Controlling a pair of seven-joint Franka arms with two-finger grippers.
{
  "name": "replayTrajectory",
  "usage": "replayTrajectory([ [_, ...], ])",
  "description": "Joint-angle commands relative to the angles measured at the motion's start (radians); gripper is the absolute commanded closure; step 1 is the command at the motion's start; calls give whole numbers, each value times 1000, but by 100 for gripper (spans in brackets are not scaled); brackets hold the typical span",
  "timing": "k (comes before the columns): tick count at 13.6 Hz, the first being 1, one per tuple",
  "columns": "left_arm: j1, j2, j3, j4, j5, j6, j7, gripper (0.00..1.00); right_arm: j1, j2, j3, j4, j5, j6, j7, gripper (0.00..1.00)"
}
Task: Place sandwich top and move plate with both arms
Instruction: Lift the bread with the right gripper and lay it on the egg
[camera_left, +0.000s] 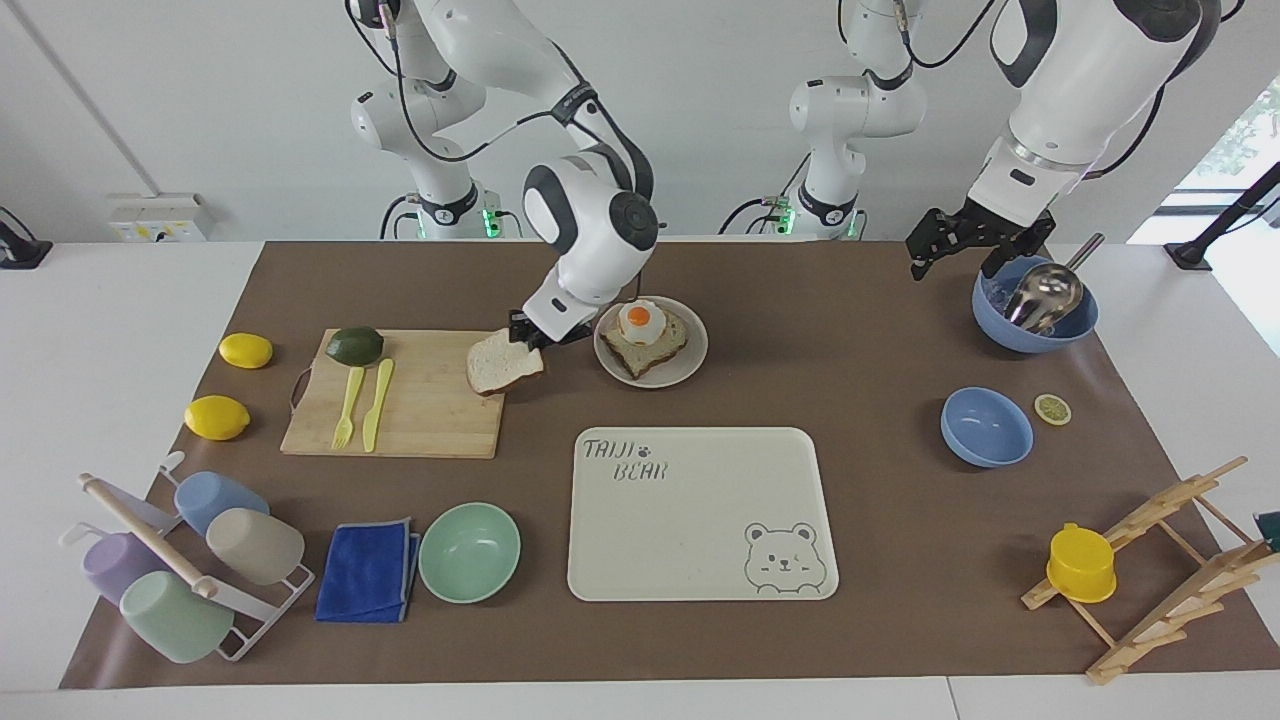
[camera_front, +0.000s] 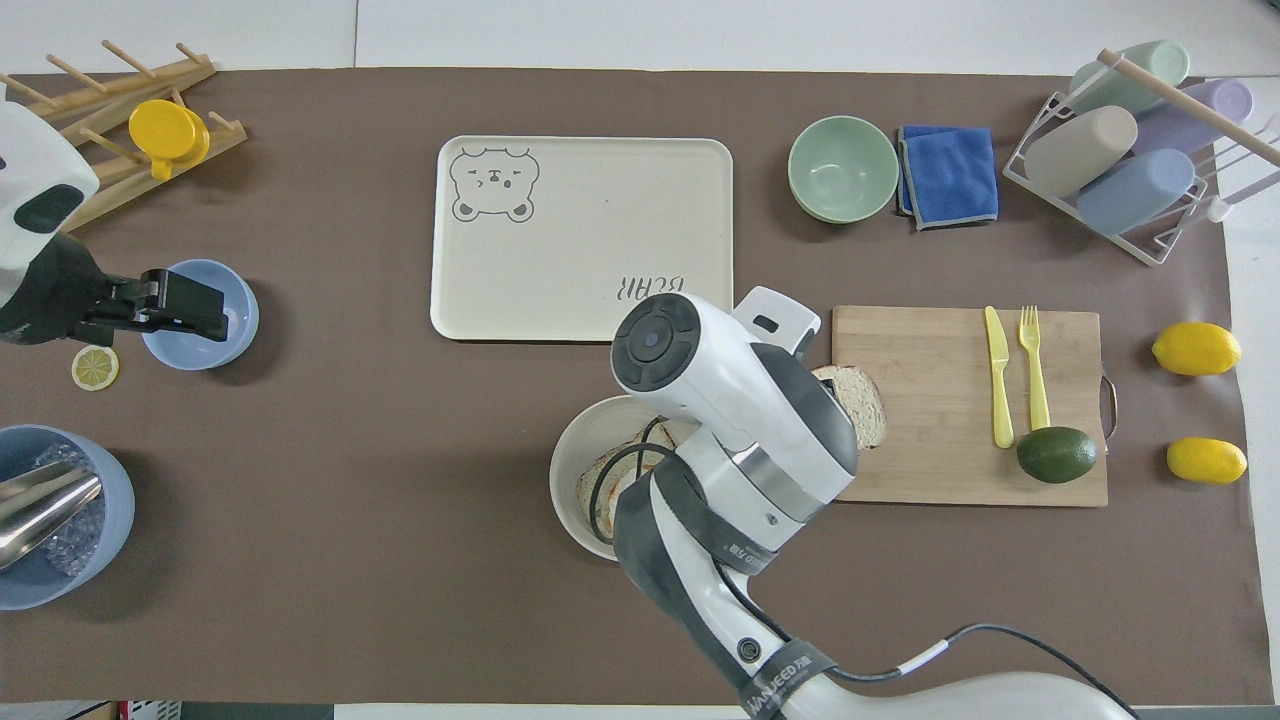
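Observation:
Next, my right gripper lets go of the sandwich top on the fried egg and bread slice on the plate (camera_front: 654, 482).
The sandwich top (camera_left: 503, 364) (camera_front: 858, 405), a plain speckled slice, hangs tilted over the cutting board's edge toward the plate. My right gripper (camera_left: 527, 333) is shut on the corner of it that faces the plate; in the overhead view the wrist hides the gripper. The plate (camera_left: 690, 362) (camera_front: 566, 480) sits beside the board and carries a bread slice with a fried egg (camera_left: 641, 325). High over the left arm's end of the table, by the blue bowls, my left gripper (camera_left: 955, 255) (camera_front: 215, 308) waits open with nothing in it.
The wooden cutting board (camera_left: 420, 420) holds a yellow fork, a knife and an avocado (camera_left: 355, 345). A cream bear tray (camera_left: 700, 520), a green bowl (camera_left: 469, 552) and a blue cloth lie farther out. A blue bowl with a metal scoop (camera_left: 1035, 300) sits under the left arm.

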Motion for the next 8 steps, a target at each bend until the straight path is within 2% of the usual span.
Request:
replayTrajectory([
  [1,14,-20,-7,-14,5,-11,7,0,3,45,54,93,42,-44,6,100],
  [4,14,-18,-7,-14,5,-12,7,0,26,52,143,84,93,14,147,100],
  [6,14,-18,-7,-14,5,-11,7,0,73,63,151,75,125,78,211,100],
  [8,14,-20,-7,-14,5,-12,7,0,80,83,151,73,167,139,265,100],
])
